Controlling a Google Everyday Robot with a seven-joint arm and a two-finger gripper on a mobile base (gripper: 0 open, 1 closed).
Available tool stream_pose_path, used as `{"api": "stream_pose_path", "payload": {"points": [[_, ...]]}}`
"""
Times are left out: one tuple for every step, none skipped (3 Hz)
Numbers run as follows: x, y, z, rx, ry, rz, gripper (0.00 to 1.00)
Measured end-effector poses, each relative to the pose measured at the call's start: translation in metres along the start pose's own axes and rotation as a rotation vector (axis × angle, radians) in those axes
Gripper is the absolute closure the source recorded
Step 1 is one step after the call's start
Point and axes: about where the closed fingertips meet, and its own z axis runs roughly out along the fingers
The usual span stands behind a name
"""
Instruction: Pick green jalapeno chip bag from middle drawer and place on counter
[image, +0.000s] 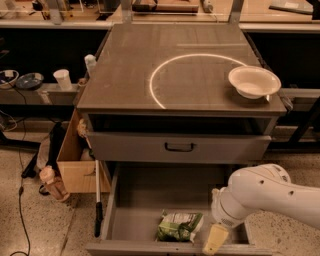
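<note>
I need to grip the green jalapeno chip bag's end (192, 223) nearest my white arm, inside the open middle drawer.
The green jalapeno chip bag (179, 225) lies crumpled on the grey floor of the open middle drawer (150, 192), near its front edge. My white arm reaches in from the right, and its gripper (214, 240) hangs low at the drawer's front right, just right of the bag. No contact with the bag shows. Above, the counter (125, 70) is a flat dark top with a bright white circle arc, and a white bowl (254, 81) sits at its right edge.
The drawer above (180, 147) is closed, with a black handle. A cardboard box (75, 167), a bottle (52, 182) and a thin pole (97, 200) stand left of the cabinet. A side shelf holds a cup (63, 79) and a dish (29, 81).
</note>
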Motion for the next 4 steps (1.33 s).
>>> {"api": "stream_pose_path", "payload": {"points": [[-0.017, -0.043, 0.048, 0.032, -0.036, -0.020, 0.00], [-0.036, -0.075, 0.091, 0.015, -0.070, -0.036, 0.00], [-0.055, -0.111, 0.164, -0.059, -0.085, -0.069, 0.00], [-0.055, -0.111, 0.164, -0.059, -0.085, -0.069, 0.00]]}}
